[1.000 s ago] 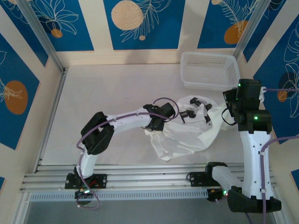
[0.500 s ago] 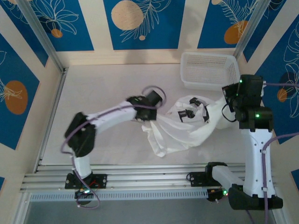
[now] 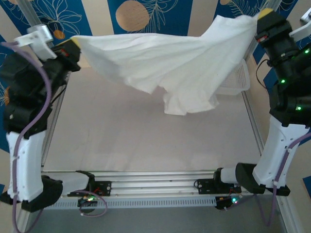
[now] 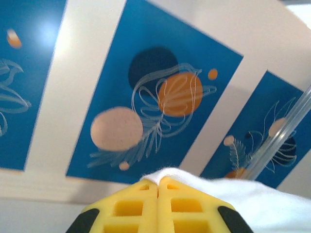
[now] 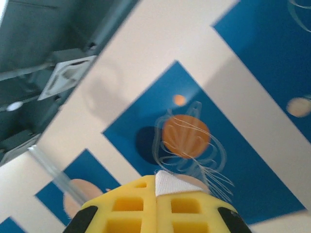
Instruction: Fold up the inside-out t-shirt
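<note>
The t-shirt's lower edge hangs bunched between the robot's grippers, so the robot should lay it down spread out, then take hold again of the left gripper's corner (image 3: 83,41) before lifting.
The inside-out t-shirt (image 3: 165,58) is a plain white cloth stretched high above the table between both arms, its middle sagging down to a loose flap. My left gripper (image 3: 73,46) holds its left end at the upper left, shut on the cloth. In the left wrist view the yellow fingers (image 4: 141,208) press together with white cloth (image 4: 252,199) bulging over their tips. My right gripper (image 3: 260,17) is shut on the shirt's right end at the upper right. A small white corner (image 5: 172,184) pokes out between its yellow fingers (image 5: 187,211) in the right wrist view.
A white mesh basket (image 3: 235,80) stands at the back right of the table, partly hidden behind the hanging shirt. Blue patterned wall panels surround the table (image 3: 121,131). Metal rails (image 3: 146,187) run along the near edge between the arm bases.
Both arms have swung up and apart, lifting the shirt off the table and stretching it out in the air. A second ago it lay crumpled near the table's right middle.
</note>
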Robot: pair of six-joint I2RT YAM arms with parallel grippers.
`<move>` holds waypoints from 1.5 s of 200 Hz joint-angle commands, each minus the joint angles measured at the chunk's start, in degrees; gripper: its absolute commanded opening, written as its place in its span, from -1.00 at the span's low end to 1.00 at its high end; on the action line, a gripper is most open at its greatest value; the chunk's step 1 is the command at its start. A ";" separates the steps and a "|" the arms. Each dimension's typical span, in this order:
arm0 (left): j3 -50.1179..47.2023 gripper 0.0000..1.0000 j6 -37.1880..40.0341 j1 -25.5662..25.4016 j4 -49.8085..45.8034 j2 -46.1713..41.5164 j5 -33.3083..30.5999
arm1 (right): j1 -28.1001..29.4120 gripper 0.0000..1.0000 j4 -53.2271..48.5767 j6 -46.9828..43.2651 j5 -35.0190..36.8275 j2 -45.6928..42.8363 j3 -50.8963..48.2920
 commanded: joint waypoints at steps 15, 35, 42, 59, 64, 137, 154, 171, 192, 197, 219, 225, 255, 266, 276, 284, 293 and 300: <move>-0.13 -1.00 7.05 0.77 -0.24 -2.59 -4.43 | -1.18 -1.00 2.94 2.68 -1.71 4.03 9.04; 0.10 -1.00 6.00 0.75 1.29 -5.13 -4.05 | -1.36 -1.00 7.56 5.16 -1.57 3.40 9.48; 0.14 -1.00 5.21 0.76 1.87 -5.98 -3.38 | -1.36 -1.00 9.18 6.61 -2.65 3.35 9.51; 0.38 -1.00 3.09 0.78 3.43 -7.53 -0.74 | -1.36 -1.00 11.49 8.81 -4.54 3.44 10.29; 0.88 -1.00 2.52 0.78 3.42 -7.69 -0.04 | -1.36 -1.00 11.55 9.07 -4.50 3.44 10.83; 9.52 -1.00 -3.63 0.78 -10.68 -0.94 2.35 | -1.28 -1.00 7.58 7.16 -2.20 1.00 6.84; 5.32 -1.00 -4.90 0.77 -13.00 0.79 4.00 | -1.32 -1.00 2.70 7.39 -3.14 1.16 2.76; -5.79 -1.00 -6.89 0.85 -9.17 -0.05 6.79 | -1.29 -1.00 0.65 6.63 -5.35 0.05 -5.77; -21.01 -1.00 -9.92 1.44 -1.51 -1.44 11.56 | -1.33 -1.00 0.97 4.85 -5.55 -3.19 -20.58; -23.95 -1.00 -10.80 1.72 -0.29 -1.27 13.12 | -1.36 -1.00 1.31 4.49 -5.27 -4.04 -24.55; -34.26 -1.00 -13.53 2.43 0.61 1.52 18.68 | -1.30 -1.00 2.04 2.50 -3.58 -7.02 -39.35; -36.81 -1.00 -13.89 2.45 0.16 2.36 18.60 | -1.28 -1.00 2.13 1.96 -3.22 -7.46 -42.84; -52.02 -1.00 -16.20 4.27 8.12 4.65 19.77 | -0.51 -1.00 2.31 -0.51 -0.78 -7.23 -56.54; -55.03 -1.00 -16.08 5.16 10.51 6.64 20.00 | -0.16 -1.00 2.70 -0.84 -0.12 -6.55 -60.10; -57.05 -1.00 -16.09 6.16 12.94 9.06 21.43 | 0.18 -1.00 3.29 -0.90 0.28 -5.76 -62.54; -58.27 -1.00 -16.00 6.73 15.82 11.39 22.92 | 0.43 -1.00 3.82 -0.92 0.25 -4.92 -63.95; -58.82 -1.00 -15.90 7.28 18.33 14.64 23.78 | 0.80 -1.00 4.30 -0.97 0.31 -3.84 -64.88; -58.60 -1.00 -15.62 7.46 20.24 17.30 24.96 | 1.16 -1.00 4.50 -1.02 0.40 -3.07 -65.18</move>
